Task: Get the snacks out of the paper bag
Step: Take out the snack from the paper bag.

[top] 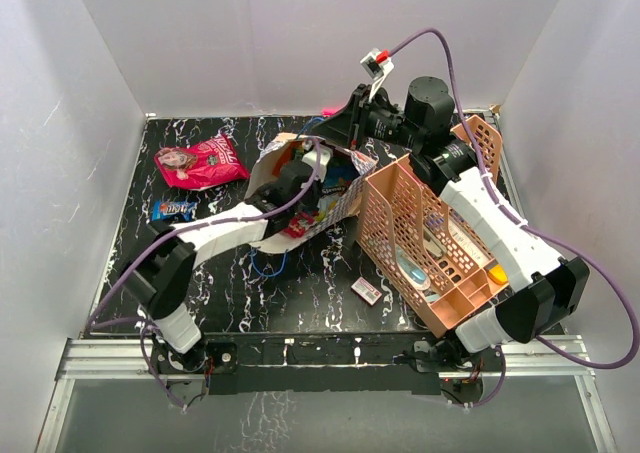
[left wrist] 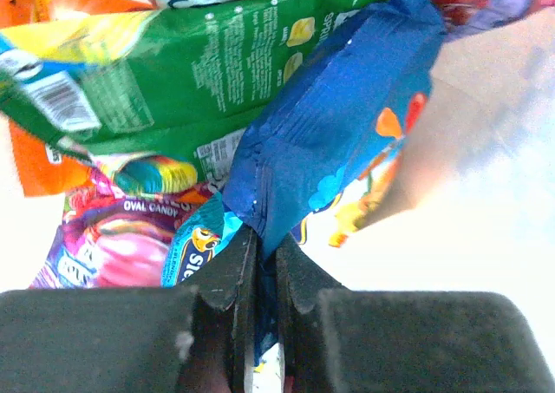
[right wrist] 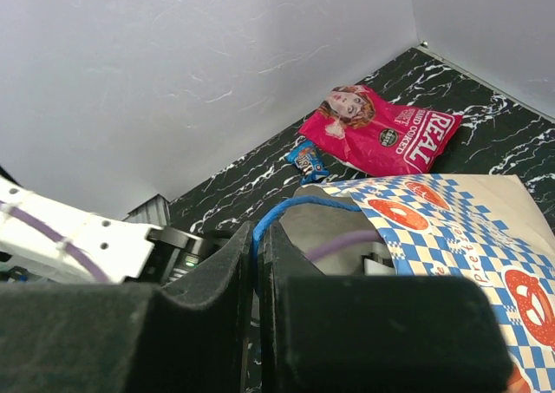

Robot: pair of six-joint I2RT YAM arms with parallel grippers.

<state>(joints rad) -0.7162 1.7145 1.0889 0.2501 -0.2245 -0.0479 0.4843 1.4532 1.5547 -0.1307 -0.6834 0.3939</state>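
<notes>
Next, I let go of the large blue candy bag on the table (top: 168, 257) with my left gripper, in front of the small blue pack.
The blue-and-white checkered paper bag (top: 340, 198) lies on its side mid-table, its mouth facing left. My left gripper (top: 295, 178) is inside it. In the left wrist view the left gripper (left wrist: 264, 245) is shut on the bottom corner of the large blue candy bag (left wrist: 338, 124). Around it lie a green packet (left wrist: 173, 72), a purple candy pack (left wrist: 113, 237) and an orange pack (left wrist: 35, 163). My right gripper (right wrist: 257, 232) is shut on the bag's blue cord handle (right wrist: 295, 206) and holds the bag (right wrist: 460, 237) up at its back. A pink-red bag (top: 200, 161) and a small blue pack (top: 173, 209) lie on the table to the left.
A peach perforated file rack (top: 430, 238) with orange and white items stands right of the paper bag, against my right arm. A small white-pink box (top: 367, 291) lies in front of it. White walls close in the black marbled table (top: 300, 293).
</notes>
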